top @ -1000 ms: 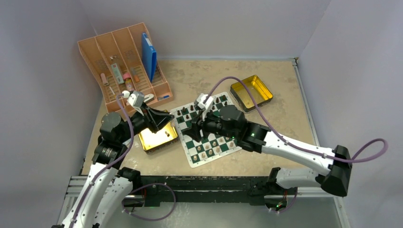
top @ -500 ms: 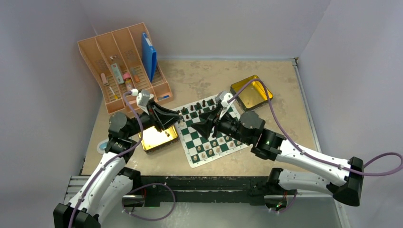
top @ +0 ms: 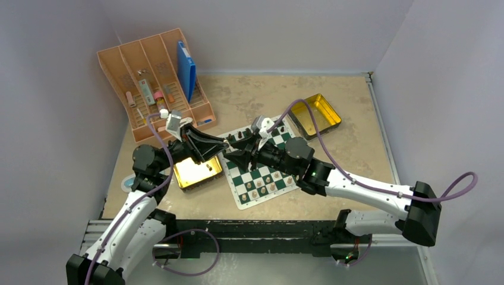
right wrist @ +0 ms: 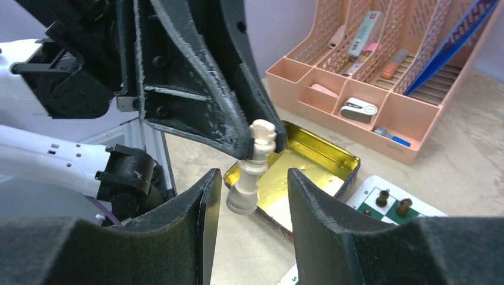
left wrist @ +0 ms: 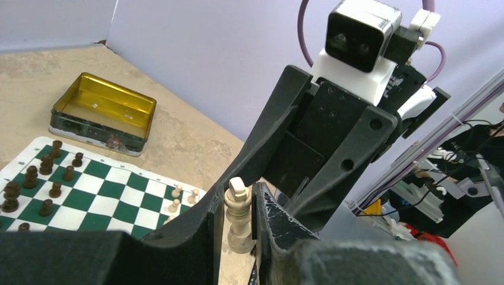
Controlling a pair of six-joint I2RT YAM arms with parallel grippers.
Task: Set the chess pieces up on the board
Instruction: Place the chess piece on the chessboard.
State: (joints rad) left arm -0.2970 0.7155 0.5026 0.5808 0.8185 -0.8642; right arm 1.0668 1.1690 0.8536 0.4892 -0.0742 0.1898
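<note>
My left gripper has the king lying across its fingers, so my right gripper needs to grasp the king's base (right wrist: 242,202) while my left gripper opens and takes the king's top end-on.
My left gripper (left wrist: 236,193) is shut on a light tan king (left wrist: 241,217), one of the chess pieces, holding it upright by its upper part. In the top view the left gripper (top: 222,146) hangs just off the left edge of the board (top: 238,199). My right gripper (top: 232,156) faces it tip to tip. In the right wrist view the right gripper (right wrist: 252,178) stands open with the king's (right wrist: 251,169) base level with its fingertips, not touching either one. Light pieces (top: 261,189) fill the board's near rows and dark chessmen (top: 241,138) the far rows.
A gold tin (top: 196,172) lies under the left gripper, left of the board, and a second gold tin (top: 315,116) lies at the back right. A pink desk organiser (top: 157,83) with small items and a blue folder stands at the back left.
The right gripper rose a little over the board, and its jaws narrowed a little. The left gripper moved right with the king in its grip.
</note>
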